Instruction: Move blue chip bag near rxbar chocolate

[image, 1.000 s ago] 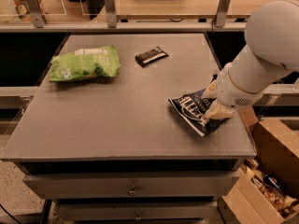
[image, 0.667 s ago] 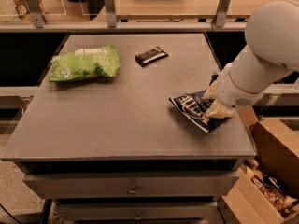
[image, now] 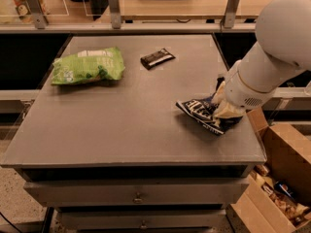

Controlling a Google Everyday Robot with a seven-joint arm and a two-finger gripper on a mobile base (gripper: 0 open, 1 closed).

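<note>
The robot's gripper will release the blue chip bag beside the rxbar chocolate (image: 176, 59), on its side away from the green chip bag.
The blue chip bag (image: 203, 112) lies crinkled on the right side of the grey table (image: 121, 130), near its right edge. My gripper (image: 226, 108) comes down from the big white arm (image: 272, 57) and sits on the bag's right end, covering it. The rxbar chocolate (image: 157, 58) is a small black bar at the far middle of the table, well apart from the bag and up to its left.
A bright green chip bag (image: 87, 66) lies at the far left of the table. An open cardboard box (image: 282, 178) with packets stands on the floor to the right. A rail with posts (image: 114, 6) runs behind the table.
</note>
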